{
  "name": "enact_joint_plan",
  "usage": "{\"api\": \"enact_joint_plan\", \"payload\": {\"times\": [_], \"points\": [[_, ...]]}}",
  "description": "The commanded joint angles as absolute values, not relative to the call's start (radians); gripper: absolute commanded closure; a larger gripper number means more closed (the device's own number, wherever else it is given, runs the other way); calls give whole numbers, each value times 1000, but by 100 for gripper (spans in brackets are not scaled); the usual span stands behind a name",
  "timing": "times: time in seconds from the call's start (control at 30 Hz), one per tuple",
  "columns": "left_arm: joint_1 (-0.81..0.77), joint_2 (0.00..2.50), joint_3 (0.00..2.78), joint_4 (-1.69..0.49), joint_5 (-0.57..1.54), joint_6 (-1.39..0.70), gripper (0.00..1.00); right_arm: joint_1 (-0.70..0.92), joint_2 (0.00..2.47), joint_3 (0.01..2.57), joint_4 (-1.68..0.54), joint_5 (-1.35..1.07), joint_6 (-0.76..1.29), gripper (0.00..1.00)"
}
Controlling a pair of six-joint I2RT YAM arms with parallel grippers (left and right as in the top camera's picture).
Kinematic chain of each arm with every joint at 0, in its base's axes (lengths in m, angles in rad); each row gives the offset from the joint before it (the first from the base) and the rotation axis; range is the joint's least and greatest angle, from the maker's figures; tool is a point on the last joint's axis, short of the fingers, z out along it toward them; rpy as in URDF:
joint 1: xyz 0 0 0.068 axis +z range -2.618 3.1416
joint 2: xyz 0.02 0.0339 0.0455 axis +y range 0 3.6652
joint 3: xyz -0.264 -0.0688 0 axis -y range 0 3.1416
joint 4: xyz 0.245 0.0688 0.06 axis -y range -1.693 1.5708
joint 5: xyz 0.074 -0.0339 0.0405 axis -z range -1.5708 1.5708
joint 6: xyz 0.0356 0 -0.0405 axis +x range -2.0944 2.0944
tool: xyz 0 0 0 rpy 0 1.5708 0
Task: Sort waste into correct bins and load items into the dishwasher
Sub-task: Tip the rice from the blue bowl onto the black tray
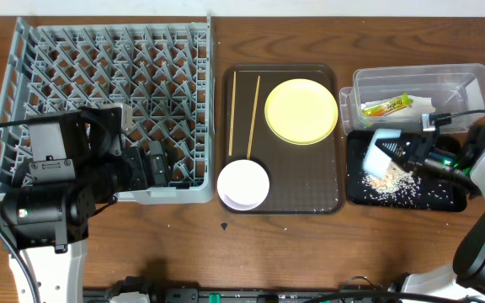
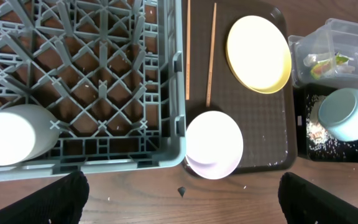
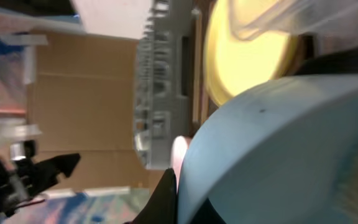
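My right gripper will set the light blue bowl, now tipped over the black tray, down and let go of it on the brown tray (image 1: 313, 191), beside the white bowl and below the yellow plate.
My right gripper (image 1: 411, 156) is shut on the light blue bowl (image 1: 383, 150), holding it tipped on its side over the black tray (image 1: 453, 200), where rice scraps (image 1: 394, 187) lie. The bowl fills the right wrist view (image 3: 278, 143). The clear tub (image 1: 419, 77) holds the green-and-yellow sachet (image 1: 387, 106) and a white napkin (image 1: 423, 103). The yellow plate (image 1: 301, 110), white bowl (image 1: 243, 183) and two chopsticks (image 1: 253, 114) rest on the brown tray (image 1: 285, 198). My left gripper (image 2: 182, 199) is open and empty over the grey dish rack's (image 1: 99, 101) front edge. A white cup (image 2: 11, 134) stands in the rack.
The left arm's body covers the rack's front left corner in the overhead view. A small dark speck (image 1: 225, 225) lies on the wooden table in front of the brown tray. The black tray sits directly in front of the clear tub at the right edge.
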State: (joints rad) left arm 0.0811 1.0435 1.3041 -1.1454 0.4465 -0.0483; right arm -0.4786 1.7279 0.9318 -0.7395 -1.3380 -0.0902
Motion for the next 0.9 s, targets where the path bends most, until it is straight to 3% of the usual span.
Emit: {"api": "enact_joint_plan", "payload": {"times": [0.0, 0.07, 0.17, 0.3, 0.4, 0.5, 0.57, 0.67, 0.73, 0.83, 0.87], "points": [[77, 1045, 1313, -1147, 460, -41, 2, -498, 1728, 933, -726, -1390, -168, 99], [77, 1045, 1313, -1147, 460, -41, 2, -498, 1728, 933, -744, -1311, -41, 99], [77, 1045, 1313, -1147, 460, -41, 2, -495, 1726, 933, -818, -1542, -302, 99], [77, 1045, 1313, -1147, 460, -41, 2, -496, 1726, 933, -832, -1412, -217, 99], [77, 1045, 1313, -1147, 460, -41, 2, -496, 1722, 933, -855, -1468, -403, 99], [77, 1045, 1313, -1147, 460, -41, 2, -496, 1719, 933, -833, -1389, -251, 99], [77, 1045, 1313, -1147, 460, -41, 2, -495, 1707, 933, -879, -1474, -397, 99], [77, 1045, 1313, -1147, 460, -41, 2, -496, 1703, 934, -873, -1434, -222, 99], [77, 1045, 1313, -1147, 460, -41, 2, -493, 1690, 934, -895, -1520, -348, 99], [77, 1045, 1313, -1147, 460, -41, 2, -493, 1691, 936, -824, -1305, -2, 99], [77, 1045, 1313, -1147, 460, -41, 2, -491, 1685, 936, -826, -1372, -53, 99]]}}
